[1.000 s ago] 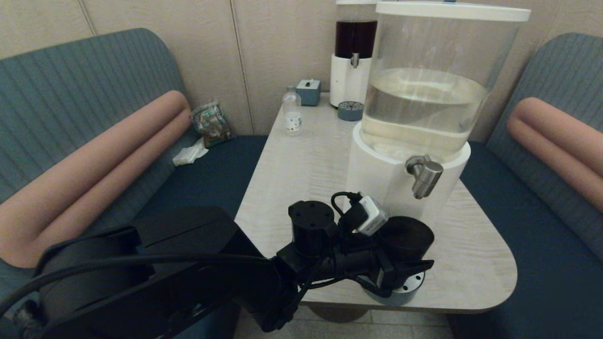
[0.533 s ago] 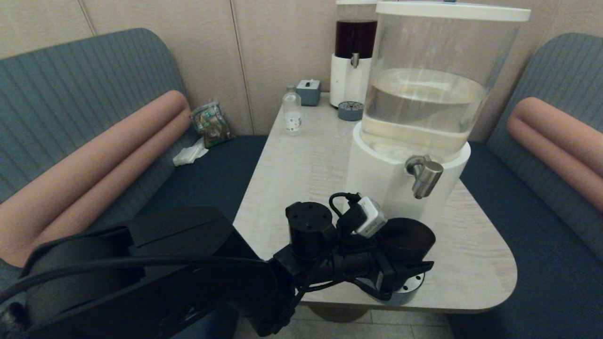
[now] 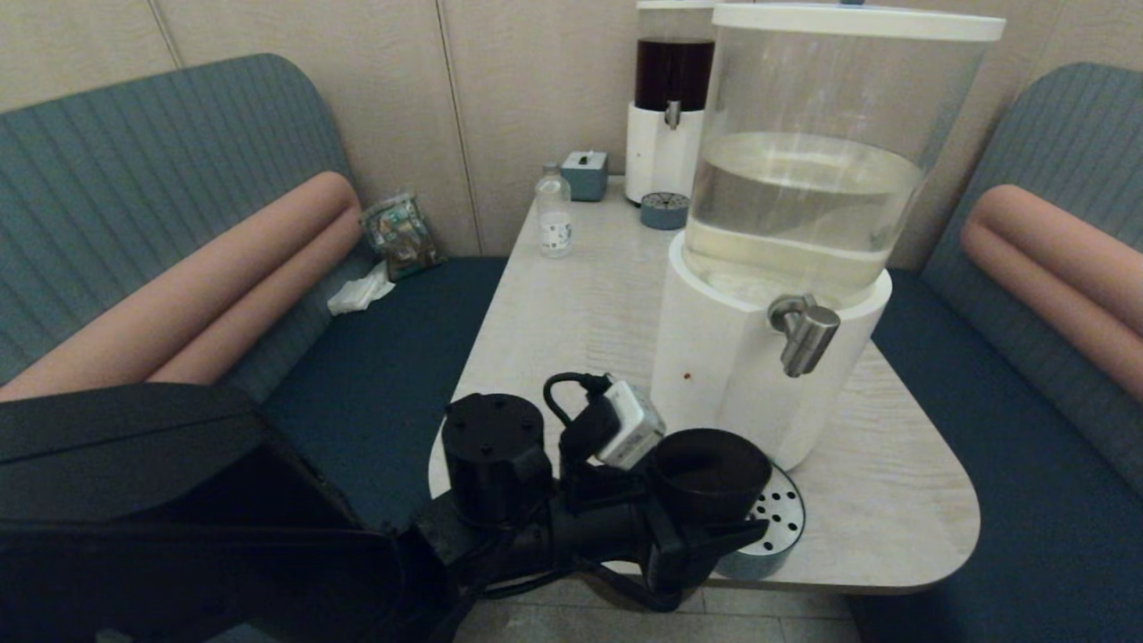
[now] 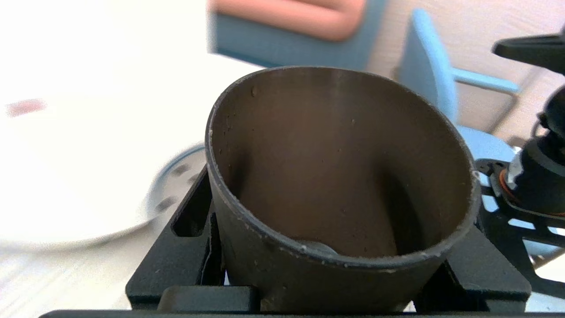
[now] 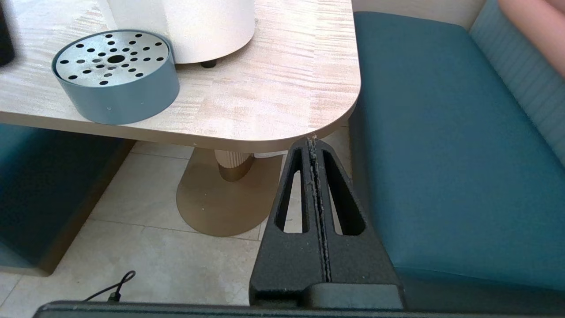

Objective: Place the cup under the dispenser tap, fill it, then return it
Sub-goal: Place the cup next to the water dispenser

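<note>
The cup is going to rest on the table [image 3: 537, 414] beside the big dispenser and in front of the bottle, as soon as my left gripper lets go of it.
My left gripper [image 3: 714, 505] is shut on the dark smoky cup [image 3: 710, 466], holding it upright just above the table's front edge. The cup hangs left of and below the steel dispenser tap [image 3: 804, 332], not under it, and overlaps the left rim of the round perforated drip tray [image 3: 777, 529]. In the left wrist view the cup [image 4: 340, 176] fills the space between the black fingers [image 4: 190, 221]; only a small pale patch shows at its bottom. My right gripper [image 5: 313, 145] is shut with nothing in it, parked low by the table's front right corner.
The big white-based dispenser [image 3: 732, 357] stands just behind the cup. At the back of the table [image 3: 571, 304] are a dark-liquid dispenser [image 3: 671, 107], a second drip tray [image 3: 664, 211], a small clear bottle [image 3: 554, 214] and a grey box [image 3: 585, 174]. Blue benches flank the table.
My left gripper has carried the cup left and toward me, off the drip tray and away from under the tap. The tray's holes now show.
</note>
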`<state>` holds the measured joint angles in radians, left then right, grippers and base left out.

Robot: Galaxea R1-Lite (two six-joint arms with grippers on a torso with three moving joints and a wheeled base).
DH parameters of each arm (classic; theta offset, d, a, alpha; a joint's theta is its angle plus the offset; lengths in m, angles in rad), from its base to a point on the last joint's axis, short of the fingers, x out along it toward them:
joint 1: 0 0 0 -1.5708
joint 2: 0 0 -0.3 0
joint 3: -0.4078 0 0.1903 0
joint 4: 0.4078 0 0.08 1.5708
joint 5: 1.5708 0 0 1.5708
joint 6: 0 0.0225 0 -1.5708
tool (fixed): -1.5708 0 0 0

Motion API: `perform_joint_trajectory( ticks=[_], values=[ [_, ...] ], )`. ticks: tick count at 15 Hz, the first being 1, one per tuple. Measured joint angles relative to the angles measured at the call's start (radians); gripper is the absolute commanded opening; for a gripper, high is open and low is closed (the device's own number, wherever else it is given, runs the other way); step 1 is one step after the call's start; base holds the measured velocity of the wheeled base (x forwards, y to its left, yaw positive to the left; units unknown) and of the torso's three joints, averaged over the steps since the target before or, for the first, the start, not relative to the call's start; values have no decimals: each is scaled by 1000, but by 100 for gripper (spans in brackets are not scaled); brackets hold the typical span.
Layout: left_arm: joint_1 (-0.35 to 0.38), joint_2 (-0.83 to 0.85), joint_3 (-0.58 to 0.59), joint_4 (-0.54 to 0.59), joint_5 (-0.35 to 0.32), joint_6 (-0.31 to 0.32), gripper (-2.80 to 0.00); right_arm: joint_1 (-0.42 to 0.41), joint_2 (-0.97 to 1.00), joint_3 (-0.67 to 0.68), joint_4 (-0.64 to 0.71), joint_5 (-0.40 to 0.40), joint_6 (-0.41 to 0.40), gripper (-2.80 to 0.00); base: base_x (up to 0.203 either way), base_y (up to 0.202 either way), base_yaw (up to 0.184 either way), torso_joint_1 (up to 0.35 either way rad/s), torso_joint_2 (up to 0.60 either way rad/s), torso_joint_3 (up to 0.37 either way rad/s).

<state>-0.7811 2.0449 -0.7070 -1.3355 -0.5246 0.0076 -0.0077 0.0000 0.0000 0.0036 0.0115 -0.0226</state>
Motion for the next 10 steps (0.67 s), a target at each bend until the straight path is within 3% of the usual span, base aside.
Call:
perform_joint_trajectory(
  ticks=[3,5,10],
  values=[
    [89,-95,79,1,15,-15,-280,0,0,0,0,0,0,-280,0,0,0,0,0,0],
    [185,-137,100,-1,17,-17,-280,0,0,0,0,0,0,-280,0,0,0,0,0,0],
    [402,-123,81,-113,11,-65,-280,0,0,0,0,0,0,-280,0,0,0,0,0,0]
  ],
)
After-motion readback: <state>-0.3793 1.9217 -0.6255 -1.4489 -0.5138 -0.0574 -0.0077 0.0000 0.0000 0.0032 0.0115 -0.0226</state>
